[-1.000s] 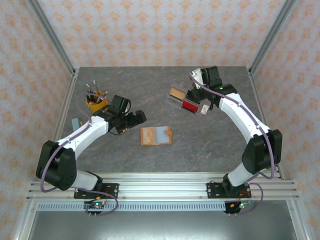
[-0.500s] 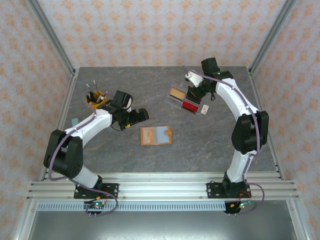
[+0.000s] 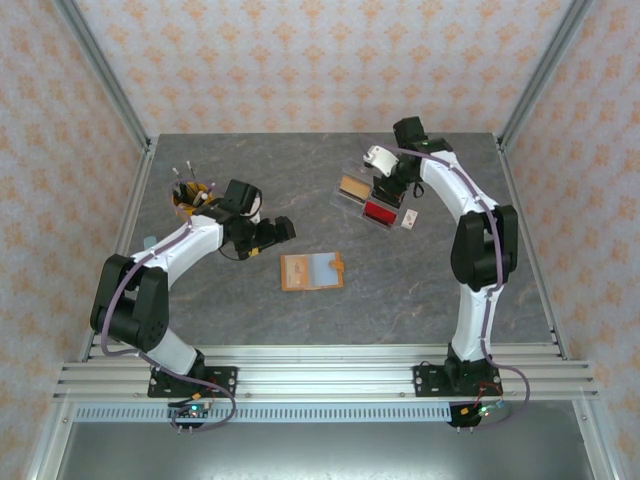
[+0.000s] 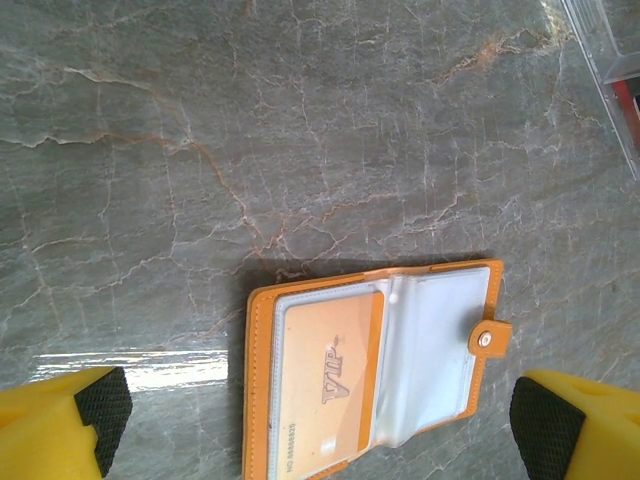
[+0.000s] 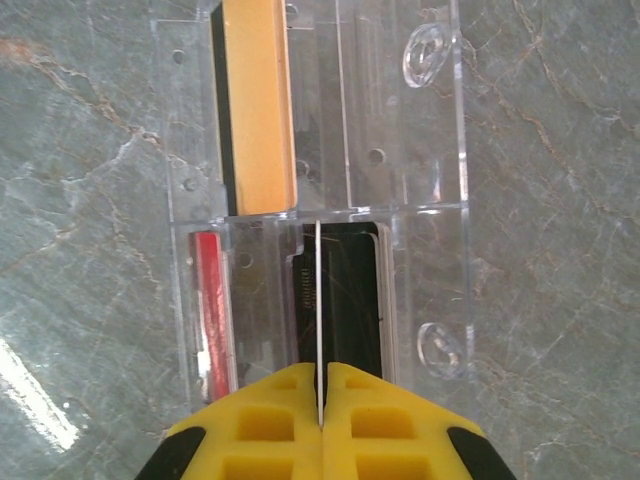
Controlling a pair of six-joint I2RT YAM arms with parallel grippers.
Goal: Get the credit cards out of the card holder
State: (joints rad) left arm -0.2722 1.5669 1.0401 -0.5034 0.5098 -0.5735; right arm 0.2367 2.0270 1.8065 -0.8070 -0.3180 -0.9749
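Next, I let go of the thin credit card with my right gripper in the clear tray [image 3: 389,192] [image 5: 325,305], against the black stack next to the red card.
The orange card holder [image 3: 312,271] lies open on the table, pale lining up, its tab clasp [image 4: 489,337] at the right edge. An orange VIP credit card [image 4: 330,372] sits in its left sleeve. My left gripper [image 3: 275,232] hangs just left of and above the holder, open wide, and the holder lies between its black pads [image 4: 103,412] in the wrist view. My right gripper [image 5: 320,390] is shut on a thin credit card [image 5: 317,300], seen edge-on, above the clear tray [image 3: 408,218].
The tray [image 5: 440,130] holds a tan card [image 5: 258,100], a red card [image 5: 207,300] and a black stack [image 5: 350,300]. A yellow cup of pens [image 3: 192,198] stands at the back left, near the left arm. Metal frame posts line both table sides.
The right arm has folded its elbow in and its wrist has shifted left and back over the tray, still gripping the card. The left arm has drawn in slightly; its gripper has stayed open.
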